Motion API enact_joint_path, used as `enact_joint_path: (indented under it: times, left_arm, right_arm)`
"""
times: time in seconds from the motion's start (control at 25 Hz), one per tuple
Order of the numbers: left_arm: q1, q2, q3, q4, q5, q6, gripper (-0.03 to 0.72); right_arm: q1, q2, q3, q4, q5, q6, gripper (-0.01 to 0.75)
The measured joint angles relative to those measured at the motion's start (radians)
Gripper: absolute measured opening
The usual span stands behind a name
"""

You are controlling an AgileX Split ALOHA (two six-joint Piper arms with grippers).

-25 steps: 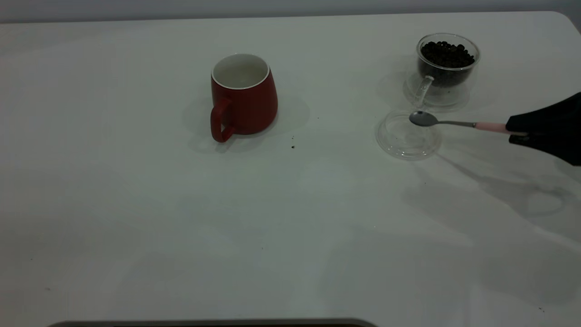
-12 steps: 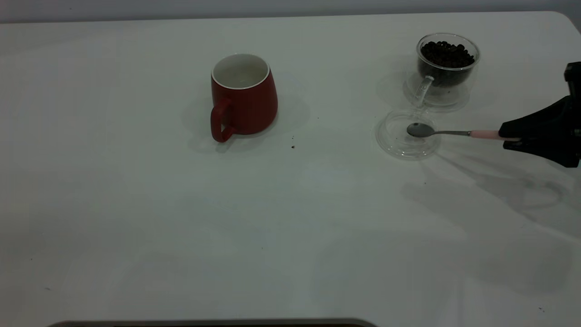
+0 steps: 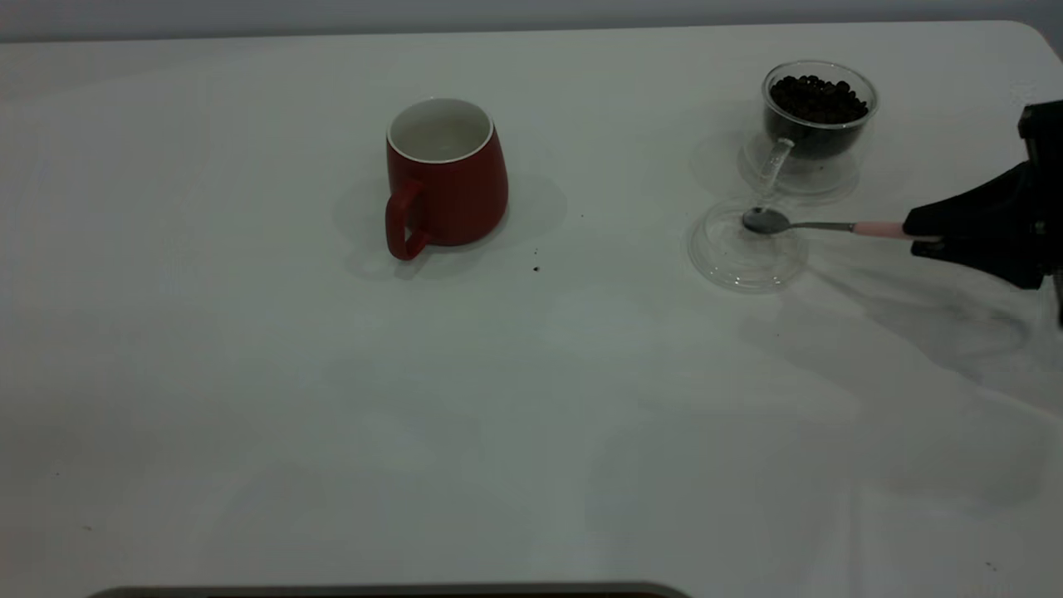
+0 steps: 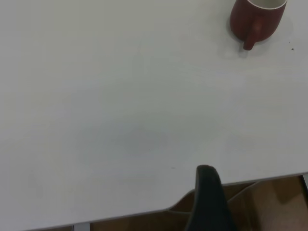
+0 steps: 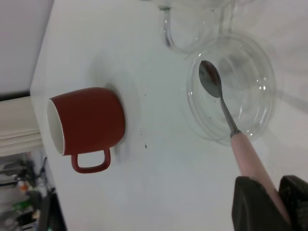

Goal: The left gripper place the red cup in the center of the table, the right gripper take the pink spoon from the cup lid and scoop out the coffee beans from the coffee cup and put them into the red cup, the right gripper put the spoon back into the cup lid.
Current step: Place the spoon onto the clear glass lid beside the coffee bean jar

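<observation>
I will let go of the pink spoon with my right gripper across the cup lid's rim [image 3: 796,248] [image 5: 255,120], on the side away from the red cup.
The red cup [image 3: 446,174] stands upright near the middle of the table [image 3: 249,374], handle toward the front; it also shows in the left wrist view [image 4: 257,19] and the right wrist view [image 5: 89,125]. My right gripper [image 3: 923,233] [image 5: 278,199] is at the right edge, shut on the handle of the pink spoon [image 3: 880,229] [image 5: 248,156]. The spoon's metal bowl hovers over the far part of the cup lid [image 3: 746,253] [image 5: 255,103]; whether it touches is unclear. Behind the lid stands the coffee cup [image 3: 818,137] full of coffee beans [image 3: 818,98]. My left gripper [image 4: 208,192] is back by the table's edge, far from the red cup.
A few dark specks [image 3: 536,268] lie on the table between the red cup and the lid. The right arm's shadow falls over the front right of the tabletop. Brown floor shows beyond the table's edge [image 4: 144,211] in the left wrist view.
The right gripper moved a little to the left with the spoon. The spoon's bowl has come down a little over the lid's far part.
</observation>
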State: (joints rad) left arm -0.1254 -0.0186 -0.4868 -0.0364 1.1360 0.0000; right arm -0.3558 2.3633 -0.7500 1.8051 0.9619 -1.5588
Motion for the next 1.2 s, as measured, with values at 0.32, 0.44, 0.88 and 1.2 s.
enact_joint_path:
  times: [0.32,0.44,0.88,1.2]
  left_arm:
    - [0.000,0.000,0.000,0.000,0.000,0.000,0.569]
    - [0.000,0.000,0.000,0.000,0.000,0.000,0.569]
    - [0.000,0.000,0.000,0.000,0.000,0.000,0.569]
    - [0.000,0.000,0.000,0.000,0.000,0.000,0.569]
  right_arm:
    - [0.034,0.110,-0.072,0.000,0.055,-0.011,0.114]
    - [0.054,0.122,-0.099,0.000,0.057,-0.013,0.114]
    - [0.058,0.126,-0.113,0.000,0.024,-0.040,0.176]
    - [0.058,0.126,-0.113,0.000,-0.010,-0.065,0.530]
